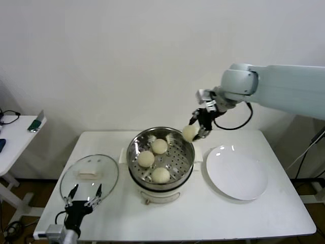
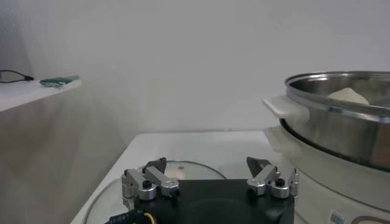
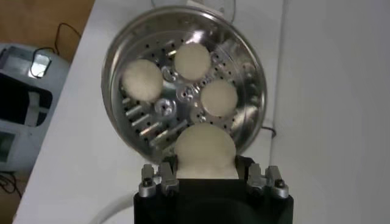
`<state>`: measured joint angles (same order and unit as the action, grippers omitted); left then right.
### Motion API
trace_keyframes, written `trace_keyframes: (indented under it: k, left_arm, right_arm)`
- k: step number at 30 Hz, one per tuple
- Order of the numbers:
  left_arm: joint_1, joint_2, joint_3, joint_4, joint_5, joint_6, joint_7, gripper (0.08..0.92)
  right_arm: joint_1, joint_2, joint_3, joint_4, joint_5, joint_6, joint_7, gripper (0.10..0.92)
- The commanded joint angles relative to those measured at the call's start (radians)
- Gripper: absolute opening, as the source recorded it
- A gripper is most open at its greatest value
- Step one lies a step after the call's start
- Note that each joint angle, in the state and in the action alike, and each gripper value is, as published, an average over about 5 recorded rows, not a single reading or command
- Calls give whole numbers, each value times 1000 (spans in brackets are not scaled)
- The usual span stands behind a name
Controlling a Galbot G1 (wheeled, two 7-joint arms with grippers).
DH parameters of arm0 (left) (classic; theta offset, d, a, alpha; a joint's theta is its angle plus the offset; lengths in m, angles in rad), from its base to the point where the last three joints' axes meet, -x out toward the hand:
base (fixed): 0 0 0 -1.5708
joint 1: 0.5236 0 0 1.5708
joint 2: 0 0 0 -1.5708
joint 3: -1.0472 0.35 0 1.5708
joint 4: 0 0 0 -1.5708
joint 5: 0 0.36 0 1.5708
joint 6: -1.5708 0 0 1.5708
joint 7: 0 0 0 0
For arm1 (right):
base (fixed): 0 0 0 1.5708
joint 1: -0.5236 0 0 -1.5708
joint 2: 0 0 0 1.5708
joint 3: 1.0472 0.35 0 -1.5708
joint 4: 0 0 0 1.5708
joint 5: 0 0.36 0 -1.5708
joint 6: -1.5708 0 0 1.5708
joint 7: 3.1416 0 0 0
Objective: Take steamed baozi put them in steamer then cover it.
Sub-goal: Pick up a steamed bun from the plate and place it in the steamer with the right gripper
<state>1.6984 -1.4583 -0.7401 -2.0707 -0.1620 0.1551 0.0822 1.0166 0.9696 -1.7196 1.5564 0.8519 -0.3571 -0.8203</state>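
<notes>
Next, my right gripper releases the baozi, still hanging just above the steamer's rim, on the bare part of the steamer tray [image 1: 175, 158] [image 3: 179, 121] that faces the white plate.
The shiny steamer [image 1: 189, 156] stands mid-table on its white base, with three pale baozi [image 1: 159, 146] [image 1: 146, 159] [image 1: 161, 175] on the perforated tray. My right gripper [image 1: 195, 129] hangs just above the steamer's far right rim, shut on another baozi [image 1: 189, 133]. In the right wrist view that baozi [image 3: 205, 151] sits between the jaws, above the tray [image 3: 158, 109]. The glass cover [image 1: 89, 175] with its cream handle lies flat on the table left of the steamer. My left gripper [image 1: 84, 196] waits open at the cover's near edge; the left wrist view shows this gripper [image 2: 210, 175] holding nothing.
A white plate [image 1: 236, 175] lies right of the steamer with nothing on it. A side table [image 1: 12, 140] with small items stands at far left. The wall is close behind the table. The steamer's side handle [image 2: 279, 107] juts toward the left gripper.
</notes>
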Motion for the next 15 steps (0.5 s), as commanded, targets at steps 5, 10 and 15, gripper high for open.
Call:
trace_keyframes:
  k: [5,10,15]
  left_arm:
    - [3,-2,-5,-2,-6,0,1,823]
    - [0,-3,-3,-1,-3,-1,5,823]
    - [-3,-4,-3,2,-2,-1,6,823]
  right_arm:
    - [-196,166,-1,-8,-15,-70,85,628]
    - [-240,171,6,-46,-52,-68,92,628]
    - [-265,175,17,-87,-88,-66,94,628]
